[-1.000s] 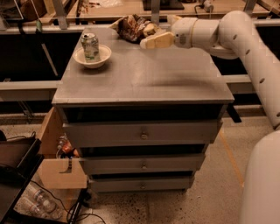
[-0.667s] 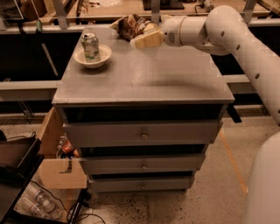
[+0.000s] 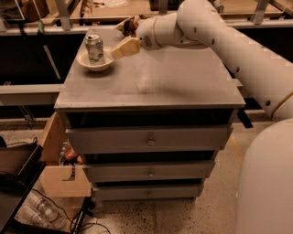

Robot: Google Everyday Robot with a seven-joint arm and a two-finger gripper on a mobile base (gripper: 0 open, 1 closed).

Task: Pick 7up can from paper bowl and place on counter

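The robot's gripper needs to next move to the 7up can in the paper bowl and close around the can's middle (image 3: pixel 95 50).
The 7up can (image 3: pixel 94 47) stands upright in the off-white paper bowl (image 3: pixel 95 64) at the back left corner of the grey counter (image 3: pixel 151 77). My gripper (image 3: pixel 120 49) reaches in from the right on the white arm and sits just right of the can, level with it, a small gap away. Its cream-coloured fingers (image 3: pixel 124 47) point left toward the can. The brown-and-white snack bag (image 3: pixel 129 25) is mostly hidden behind the wrist.
The counter tops a grey cabinet with three drawers (image 3: pixel 149 139). An open cardboard box (image 3: pixel 62 160) stands at the cabinet's left side, with a black case (image 3: pixel 16 169) and cables on the floor. A wooden table (image 3: pixel 137 9) runs behind.
My gripper has moved left across the back of the counter, from over the snack bag to right beside the can. The can and bowl have not moved.
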